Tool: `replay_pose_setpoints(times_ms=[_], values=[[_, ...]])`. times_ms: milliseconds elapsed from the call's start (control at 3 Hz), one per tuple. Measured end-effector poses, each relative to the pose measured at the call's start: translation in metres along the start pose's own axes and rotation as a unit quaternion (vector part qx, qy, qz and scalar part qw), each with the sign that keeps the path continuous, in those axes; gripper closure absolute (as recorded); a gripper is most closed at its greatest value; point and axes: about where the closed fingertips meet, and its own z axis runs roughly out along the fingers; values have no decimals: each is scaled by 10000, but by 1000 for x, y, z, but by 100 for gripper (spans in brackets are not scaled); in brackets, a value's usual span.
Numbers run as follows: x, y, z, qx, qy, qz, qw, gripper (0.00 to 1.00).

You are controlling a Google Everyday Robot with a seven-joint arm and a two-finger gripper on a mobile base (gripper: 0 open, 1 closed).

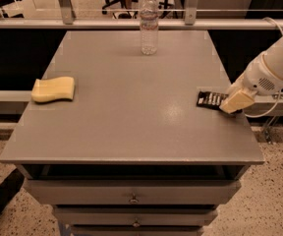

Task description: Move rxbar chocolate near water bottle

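Observation:
Next, I let the rxbar chocolate go from my gripper on the grey table [168,50] next to the water bottle's base, toward my arm.
The rxbar chocolate [209,100], a flat black bar with white lettering, lies near the right edge of the grey table [131,112]. My gripper [234,103] comes in from the right on a white arm and sits low over the bar's right end, covering it. The water bottle [149,24], clear with a white cap, stands upright at the far middle of the table, well away from the bar and the gripper.
A yellow sponge [53,89] lies at the table's left side. A metal railing [131,21] runs behind the table's far edge. Drawers [131,198] sit below the tabletop at the front.

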Motion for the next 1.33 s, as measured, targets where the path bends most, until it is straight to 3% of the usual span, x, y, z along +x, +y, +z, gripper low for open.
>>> replay_pose_setpoints(times_ms=[333, 667, 1000, 1333], values=[[-44, -16, -42, 251, -21, -136, 9996, 100], [-46, -20, -43, 289, -72, -108, 9995, 100], [-54, -40, -45, 482, -332, 36, 9983, 100], [-84, -91, -20, 496, -601, 200, 9968, 100]])
